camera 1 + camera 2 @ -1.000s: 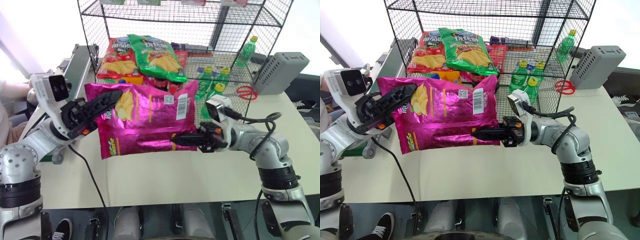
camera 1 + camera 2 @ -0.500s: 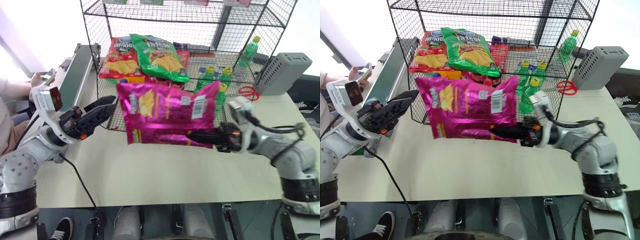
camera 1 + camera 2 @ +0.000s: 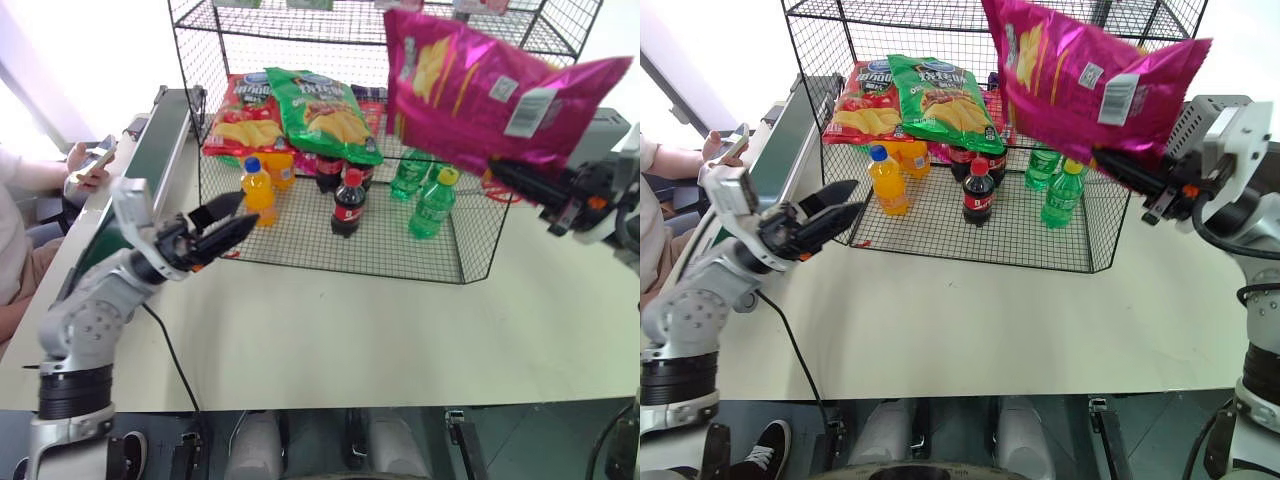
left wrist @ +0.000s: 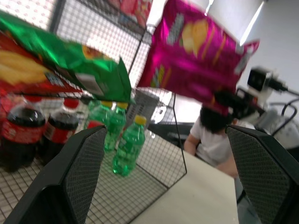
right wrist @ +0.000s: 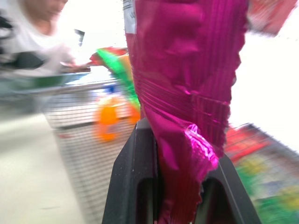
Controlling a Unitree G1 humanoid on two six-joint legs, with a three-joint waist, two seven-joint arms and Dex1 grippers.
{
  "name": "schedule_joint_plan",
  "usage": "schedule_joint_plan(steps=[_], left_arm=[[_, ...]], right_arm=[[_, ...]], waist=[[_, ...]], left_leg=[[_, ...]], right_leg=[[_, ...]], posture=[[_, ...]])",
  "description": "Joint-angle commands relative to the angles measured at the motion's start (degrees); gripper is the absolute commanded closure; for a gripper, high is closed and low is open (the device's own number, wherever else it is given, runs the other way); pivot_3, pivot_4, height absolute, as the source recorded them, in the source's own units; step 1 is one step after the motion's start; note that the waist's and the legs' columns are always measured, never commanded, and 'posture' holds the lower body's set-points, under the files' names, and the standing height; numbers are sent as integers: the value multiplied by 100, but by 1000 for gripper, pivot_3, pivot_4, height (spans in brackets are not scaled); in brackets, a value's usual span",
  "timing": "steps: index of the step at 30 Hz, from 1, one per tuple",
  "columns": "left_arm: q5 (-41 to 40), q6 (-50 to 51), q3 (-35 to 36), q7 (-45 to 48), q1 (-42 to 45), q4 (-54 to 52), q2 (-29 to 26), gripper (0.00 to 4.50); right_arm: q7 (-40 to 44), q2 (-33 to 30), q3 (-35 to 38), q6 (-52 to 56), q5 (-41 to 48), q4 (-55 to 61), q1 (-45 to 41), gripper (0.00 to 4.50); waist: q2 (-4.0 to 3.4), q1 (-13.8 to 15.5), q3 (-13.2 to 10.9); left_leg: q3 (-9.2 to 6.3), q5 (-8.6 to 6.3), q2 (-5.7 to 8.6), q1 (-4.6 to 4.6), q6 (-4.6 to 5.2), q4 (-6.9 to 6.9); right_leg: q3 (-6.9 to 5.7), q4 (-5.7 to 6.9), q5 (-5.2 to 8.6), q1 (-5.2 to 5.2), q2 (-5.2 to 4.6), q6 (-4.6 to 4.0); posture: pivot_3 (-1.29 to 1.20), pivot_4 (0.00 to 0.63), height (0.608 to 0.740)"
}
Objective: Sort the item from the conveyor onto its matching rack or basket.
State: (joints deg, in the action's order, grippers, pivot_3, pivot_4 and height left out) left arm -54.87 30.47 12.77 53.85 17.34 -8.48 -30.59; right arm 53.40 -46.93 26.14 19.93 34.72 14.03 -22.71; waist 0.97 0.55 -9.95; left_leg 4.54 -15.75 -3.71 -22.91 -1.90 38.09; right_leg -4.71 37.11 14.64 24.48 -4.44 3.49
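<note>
My right gripper is holding the magenta-pink chip bag. It will let go of it beside the green chip bag, above the green bottles [image 3: 434, 115].
The item, a shiny magenta-pink chip bag [image 3: 470, 90], hangs high in the air before the upper right of the black wire rack [image 3: 300, 245]. My right gripper [image 3: 503, 170] is shut on the bag's lower edge; in the right wrist view the crimped foil [image 5: 187, 93] rises from between its fingers. My left gripper [image 3: 245, 208] stands open and holds nothing, low at the rack's front left corner, well apart from the bag. Its two pads frame the left wrist view, with the bag [image 4: 196, 56] far ahead. The dark green conveyor [image 3: 150, 160] runs along the table's left side.
A red chip bag [image 3: 245, 115] and a green chip bag [image 3: 325, 105] lie on the rack's middle tier. An orange bottle [image 3: 258, 190], cola bottles [image 3: 347, 205] and green bottles [image 3: 432, 205] stand below. A grey slotted box [image 3: 608, 128] is right; a person's hand [image 3: 90, 160] is left.
My left gripper let go of the bag, opened and sank toward the table. My right gripper swung the bag up and to the right, uncovering the bottles.
</note>
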Motion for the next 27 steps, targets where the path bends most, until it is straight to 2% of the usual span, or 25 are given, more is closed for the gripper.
schedule_joint_plan(steps=[1, 3, 5, 6, 9, 12, 15, 19, 23, 27], left_arm=[[164, -164, 29, 214, 54, -80, -38, 167], [221, -156, 23, 251, 29, -110, -57, 167], [400, -272, -22, 243, 13, -148, -49, 167], [521, -387, -48, 221, -7, -184, -17, 167], [699, -505, -87, 158, -75, -271, 58, 167], [771, -533, -111, 124, -170, -331, 131, 167], [934, -662, -180, 122, -271, -349, 211, 167], [1046, -743, -264, 76, -333, -444, 310, 167], [1184, -855, -310, -21, -377, -490, 395, 167], [1212, -883, -315, -95, -524, -637, 457, 167]], right_arm=[[-49, -78, -262, -1026, -753, -130, -153, 4335], [-118, -64, -464, -1337, -1094, -244, -173, 4335], [-177, -165, -818, -2140, -1864, -572, -168, 4335], [-396, -225, -1008, -2724, -2451, -834, -222, 4335], [-1081, -252, -1226, -3557, -3383, -1427, -503, 4335], [-1757, -214, -1260, -4133, -3922, -1886, -805, 4335], [-2091, -283, -1544, -4499, -4499, -2181, -861, 4335], [-2807, -281, -1905, -4597, -5461, -2512, -1081, 4335], [-3635, -163, -2165, -4170, -6313, -2666, -1407, 4335], [-4088, 58, -2393, -3786, -6624, -2876, -1638, 4335]], waist=[[0, -3, 0], [0, -2, 0], [0, 4, 0], [0, 5, 0], [-1, 2, -1], [-4, 2, -2], [-3, 1, -2], [-4, -9, -2], [-7, -38, -4], [-6, -58, -4]], left_leg=[[-2, 0, -2, 0, 0, 0], [-2, 0, -3, 1, 0, -2], [0, 0, -3, 0, 0, -1], [0, 0, -2, 1, 0, 0], [3, 0, -1, 0, 0, 2], [4, 1, -1, -1, -2, 2], [3, 2, -1, -1, -3, 1], [4, 3, -2, 0, -4, 1], [4, 5, -2, 0, -8, 2], [3, 6, -3, 0, -9, 1]], right_leg=[[0, 1, 0, 0, 3, 0], [-1, 1, 0, 0, 3, 0], [-1, 1, 0, 0, 1, 0], [-1, 1, 0, 0, 0, 1], [0, 0, 0, 0, -2, 1], [0, 1, 0, 2, -3, 1], [0, 1, 0, 2, -3, 1], [0, 2, 0, 2, -4, 1], [1, 3, 0, 3, -4, 1], [1, 6, 0, 4, -4, 0]], posture=[[0, 150, 740], [0, 150, 740], [0, 150, 740], [0, 150, 740], [0, 150, 740], [0, 150, 740], [0, 150, 740], [0, 150, 740], [0, 150, 740], [0, 150, 740]])
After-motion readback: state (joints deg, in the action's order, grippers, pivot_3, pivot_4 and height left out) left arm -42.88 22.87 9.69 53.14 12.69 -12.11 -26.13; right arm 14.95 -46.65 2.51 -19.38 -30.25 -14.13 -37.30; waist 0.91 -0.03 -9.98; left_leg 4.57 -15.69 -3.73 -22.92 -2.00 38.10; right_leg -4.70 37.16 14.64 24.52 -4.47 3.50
